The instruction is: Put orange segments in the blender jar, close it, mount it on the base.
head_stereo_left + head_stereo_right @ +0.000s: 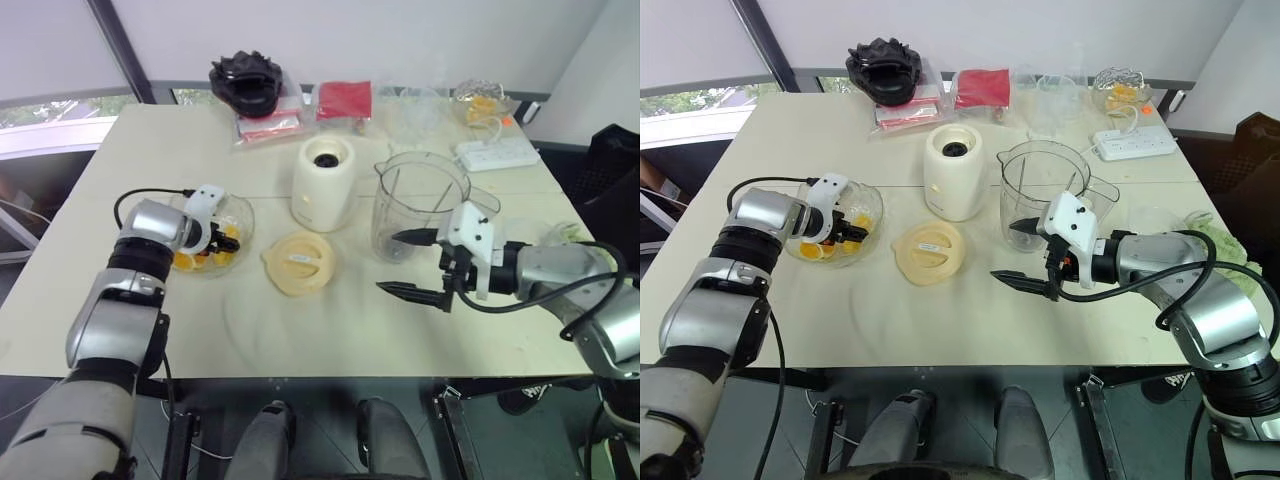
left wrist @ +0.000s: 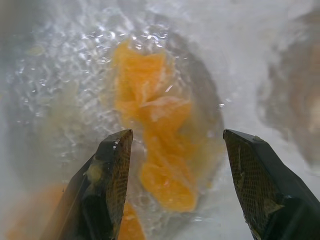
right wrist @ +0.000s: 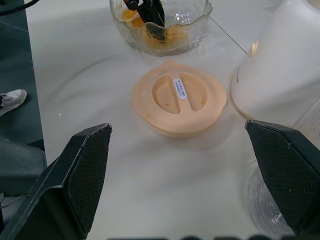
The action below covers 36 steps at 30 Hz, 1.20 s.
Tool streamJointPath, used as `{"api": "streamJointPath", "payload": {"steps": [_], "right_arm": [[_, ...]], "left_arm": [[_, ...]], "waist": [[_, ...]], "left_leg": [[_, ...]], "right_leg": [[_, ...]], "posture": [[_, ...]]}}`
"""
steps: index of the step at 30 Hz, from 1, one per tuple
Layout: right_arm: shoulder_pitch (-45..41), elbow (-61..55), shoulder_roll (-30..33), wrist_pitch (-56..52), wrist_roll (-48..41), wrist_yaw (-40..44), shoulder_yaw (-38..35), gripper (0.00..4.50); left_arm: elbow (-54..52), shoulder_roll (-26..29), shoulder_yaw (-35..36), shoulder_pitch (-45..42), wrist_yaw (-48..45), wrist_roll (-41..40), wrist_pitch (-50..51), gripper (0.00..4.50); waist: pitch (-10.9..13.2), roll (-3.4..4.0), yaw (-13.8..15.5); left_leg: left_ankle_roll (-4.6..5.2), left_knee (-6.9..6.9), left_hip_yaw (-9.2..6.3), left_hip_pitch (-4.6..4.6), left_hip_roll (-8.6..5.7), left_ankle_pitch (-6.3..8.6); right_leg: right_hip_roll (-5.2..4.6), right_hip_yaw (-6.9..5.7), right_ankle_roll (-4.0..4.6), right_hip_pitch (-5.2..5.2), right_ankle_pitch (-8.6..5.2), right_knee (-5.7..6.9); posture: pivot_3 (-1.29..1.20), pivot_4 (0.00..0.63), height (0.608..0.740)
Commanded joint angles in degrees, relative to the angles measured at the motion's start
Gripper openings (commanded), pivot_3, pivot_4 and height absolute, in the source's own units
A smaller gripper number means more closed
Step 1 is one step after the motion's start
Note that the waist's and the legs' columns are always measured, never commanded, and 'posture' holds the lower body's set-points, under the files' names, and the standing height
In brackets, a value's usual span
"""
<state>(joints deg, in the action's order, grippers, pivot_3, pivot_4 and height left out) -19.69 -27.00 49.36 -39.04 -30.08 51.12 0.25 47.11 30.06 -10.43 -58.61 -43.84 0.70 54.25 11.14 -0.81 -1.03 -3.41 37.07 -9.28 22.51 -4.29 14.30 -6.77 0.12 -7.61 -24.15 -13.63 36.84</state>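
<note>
The torn orange segments lie flat in the bowl under my left gripper, so next I lift clear and take the fuller orange piece (image 1: 184, 262) near the bowl's rim.
Several orange segments (image 2: 160, 150) lie in a crinkled glass bowl (image 1: 245, 215) at the left of the table. My left gripper (image 1: 222, 243) dips into that bowl; in the left wrist view its fingers (image 2: 112, 165) stand apart on either side of the segments, gripping nothing. The clear blender jar (image 1: 420, 205) stands upright and uncovered right of centre, with the cream-white base (image 1: 325, 185) just to its left. My right gripper (image 1: 388, 262) hovers wide open in front of the jar, pointing left towards the pale-yellow lid (image 3: 177, 97).
The lid (image 1: 298, 263) lies flat on the table between bowl and jar. Along the far edge sit a black object (image 1: 247, 80), a red packet (image 1: 343, 100), clear bags (image 1: 480, 100) and a white power strip (image 1: 497, 153).
</note>
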Motion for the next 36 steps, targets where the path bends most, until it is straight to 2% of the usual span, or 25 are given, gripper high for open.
{"api": "streamJointPath", "payload": {"steps": [1, 22, 25, 29, 36], "right_arm": [[-0.85, -1.36, -0.34, 0.97, 0.09, -0.01, -0.62, 4.5], [-0.19, -1.6, -0.64, 1.46, 1.23, 0.05, -0.53, 4.5], [-0.01, -1.72, -0.5, 1.44, 1.24, 0.13, -0.73, 4.5], [0.38, -2.02, -0.34, 1.38, 1.22, 0.07, -1.01, 4.5], [0.63, -2.09, -0.39, 1.5, 1.36, -0.03, -0.91, 4.5]], "left_arm": [[-1.56, 0.69, -0.64, -0.79, -0.75, 0.5, 1.18, 2.98], [0.47, 0.17, -1.43, 2.12, 2.15, 1.12, 0.31, 2.98], [0.34, 0.18, -1.37, 2.3, 2.21, 1.05, 0.34, 2.07], [-0.14, 0.28, -1.6, 2.72, 1.85, 1.08, 0.54, 0.09], [-1.18, 0.56, -1.47, 3.39, 1.62, 1.07, 0.91, 0.09]], "waist": [[0.0, 0.0, -0.07], [0.0, 0.0, 0.01], [0.0, 0.0, 0.01], [0.0, 0.0, 0.06], [-0.01, 0.0, 0.03]], "left_leg": [[0.0, 0.0, 0.0, 0.0, 0.0, 0.0], [0.0, 0.0, 0.0, -0.01, 0.0, 0.0], [0.0, 0.0, 0.0, -0.02, 0.0, 0.0], [0.0, 0.0, 0.0, -0.02, 0.0, 0.0], [0.0, 0.01, 0.0, -0.03, 0.0, 0.0]], "right_leg": [[0.0, 0.0, 0.0, 0.0, 0.0, 0.01], [0.0, 0.01, 0.0, 0.0, 0.0, 0.03], [0.0, 0.01, 0.0, -0.01, 0.0, 0.04], [0.0, 0.01, 0.0, 0.0, 0.0, 0.04], [0.0, 0.01, 0.0, 0.0, 0.0, 0.07]], "posture": [[0.0, 0.15, 0.74], [0.0, 0.15, 0.74], [0.0, 0.15, 0.74], [0.0, 0.15, 0.74], [0.0, 0.15, 0.74]]}}
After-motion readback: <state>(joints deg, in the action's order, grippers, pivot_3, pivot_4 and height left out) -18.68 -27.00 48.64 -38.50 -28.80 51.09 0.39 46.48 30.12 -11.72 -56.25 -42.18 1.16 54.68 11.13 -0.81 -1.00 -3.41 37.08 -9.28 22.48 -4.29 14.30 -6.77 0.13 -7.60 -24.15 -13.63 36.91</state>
